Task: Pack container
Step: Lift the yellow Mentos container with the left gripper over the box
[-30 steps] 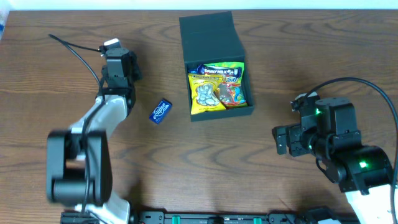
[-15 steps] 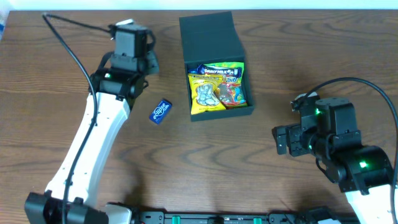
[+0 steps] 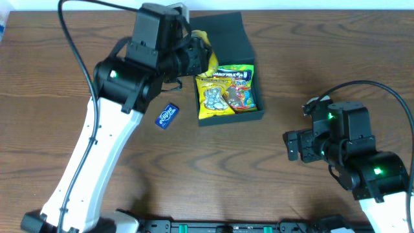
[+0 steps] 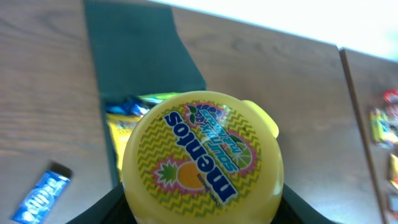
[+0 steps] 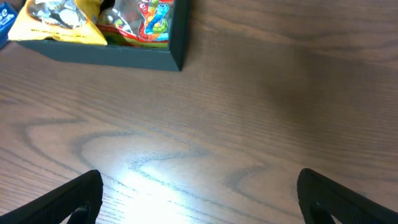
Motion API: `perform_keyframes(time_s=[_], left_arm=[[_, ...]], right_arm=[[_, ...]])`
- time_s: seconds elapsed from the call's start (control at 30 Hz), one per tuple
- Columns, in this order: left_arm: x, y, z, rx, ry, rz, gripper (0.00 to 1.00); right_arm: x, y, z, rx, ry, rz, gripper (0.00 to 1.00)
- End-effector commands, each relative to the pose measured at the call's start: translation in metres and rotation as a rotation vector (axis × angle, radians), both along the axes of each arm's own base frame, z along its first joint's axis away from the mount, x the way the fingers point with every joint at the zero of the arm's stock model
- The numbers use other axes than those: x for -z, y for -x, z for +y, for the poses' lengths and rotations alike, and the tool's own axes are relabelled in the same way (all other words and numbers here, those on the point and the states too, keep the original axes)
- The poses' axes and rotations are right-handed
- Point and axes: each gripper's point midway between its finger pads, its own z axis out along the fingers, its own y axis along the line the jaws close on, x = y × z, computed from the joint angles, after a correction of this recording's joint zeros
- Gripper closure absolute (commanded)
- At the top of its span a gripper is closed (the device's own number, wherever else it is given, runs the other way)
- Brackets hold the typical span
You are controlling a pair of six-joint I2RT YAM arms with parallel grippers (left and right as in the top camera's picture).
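I will let go of the Mentos tub with my left gripper between the colourful sweets bag and the box's side [image 3: 250, 99] near my right gripper.
The container [image 3: 229, 118] is a dark green box in the table's back middle, its flap lid [image 3: 218, 33] standing open behind. Inside lie a yellow snack bag [image 3: 213, 97], a colourful sweets bag [image 3: 242, 96] and a blue bar [image 3: 226, 73]. My left gripper [image 3: 197, 57] hangs over the box's left wall, shut on a round yellow Mentos tub [image 4: 202, 155], whose yellow edge [image 3: 209, 57] shows from overhead. In the left wrist view the tub hides most of the container [image 4: 137, 56]. My right gripper [image 5: 199, 199] stands open above bare wood, to the right of the container [image 5: 112, 55].
A small blue packet [image 3: 167, 115] lies on the table left of the box, also low left in the left wrist view as the blue packet [image 4: 40, 196]. Colourful packets [image 4: 382, 124] show at that view's right edge. The right arm [image 3: 349, 149] occupies the front right.
My left arm has swung from the table's left side up and right to the container's left edge, carrying the tub. The right arm has not moved.
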Motion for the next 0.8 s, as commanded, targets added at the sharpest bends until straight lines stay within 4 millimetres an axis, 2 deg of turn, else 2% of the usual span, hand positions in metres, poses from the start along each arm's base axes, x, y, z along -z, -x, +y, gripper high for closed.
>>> perform_keyframes(time_s=[0.0,0.17,0.27,0.4,0.67,0.77], left_arm=[[0.012,-0.001,-0.026,0.09,0.054,0.101,0.95],[0.039,-0.01,-0.052,0.147,0.033,0.204,0.95],[0.061,-0.019,-0.077,0.185,0.015,0.247,0.95],[0.096,-0.025,-0.1,0.215,-0.015,0.311,0.95],[0.17,-0.02,-0.127,0.26,-0.055,0.481,0.95],[0.184,-0.02,-0.132,0.265,-0.072,0.492,0.95]], right_arm=[[-0.002,0.0,-0.001,0.014,-0.014,-0.004,0.01],[-0.002,0.0,-0.001,0.014,-0.014,-0.004,0.01],[-0.002,0.0,-0.001,0.014,-0.014,-0.004,0.01],[-0.002,0.0,-0.001,0.014,-0.014,-0.004,0.01],[-0.002,0.0,-0.001,0.014,-0.014,-0.004,0.01],[-0.002,0.0,-0.001,0.014,-0.014,-0.004,0.01]])
